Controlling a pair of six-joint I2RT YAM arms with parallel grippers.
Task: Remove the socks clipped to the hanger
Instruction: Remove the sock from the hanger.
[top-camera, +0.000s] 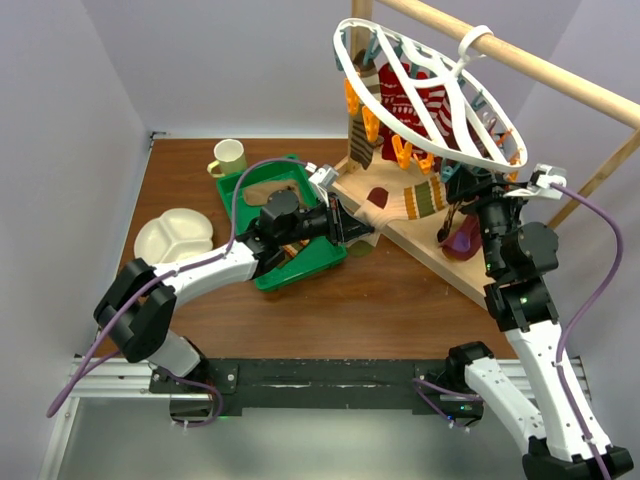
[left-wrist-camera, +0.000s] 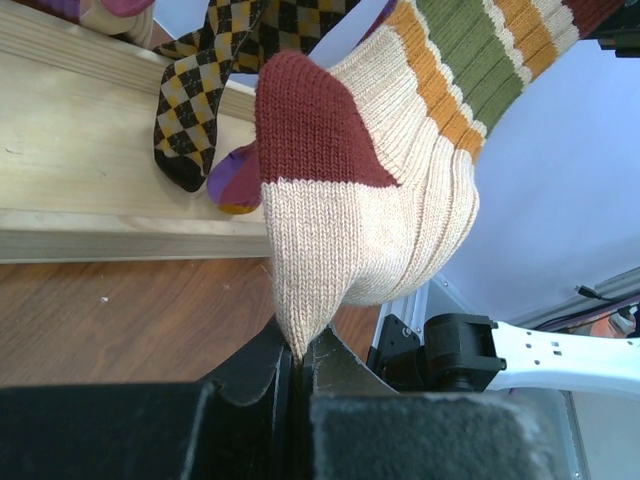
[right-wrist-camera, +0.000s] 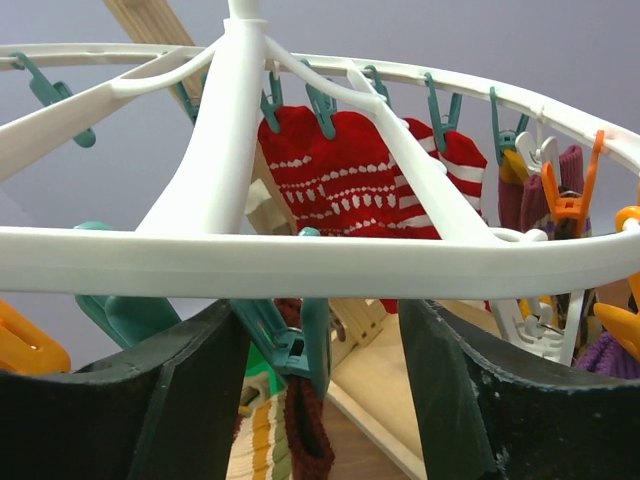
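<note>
My left gripper should release the tan sock in the middle of the green tray (top-camera: 285, 226), among the socks that lie there.
The white oval hanger (top-camera: 430, 100) hangs tilted from a wooden rail, and several socks are clipped under it. My left gripper (left-wrist-camera: 298, 365) is shut on the foot of a tan sock (left-wrist-camera: 360, 230) with a maroon heel and a green-and-orange striped cuff, which is pulled taut. Behind it hangs an argyle sock (left-wrist-camera: 200, 90). My right gripper (right-wrist-camera: 322, 335) is open just under the hanger's rim (right-wrist-camera: 300, 262). A teal clip (right-wrist-camera: 290, 335) that holds the dark maroon end of the tan sock (right-wrist-camera: 312, 435) sits between its fingers. A red sock with white pattern (right-wrist-camera: 340, 180) hangs farther back.
A green tray (top-camera: 300, 262) lies under my left arm. A pale cup (top-camera: 229, 157) and a white divided plate (top-camera: 172, 235) are at the left. The wooden stand's base board (top-camera: 430, 250) and its rail (top-camera: 560, 70) take up the right.
</note>
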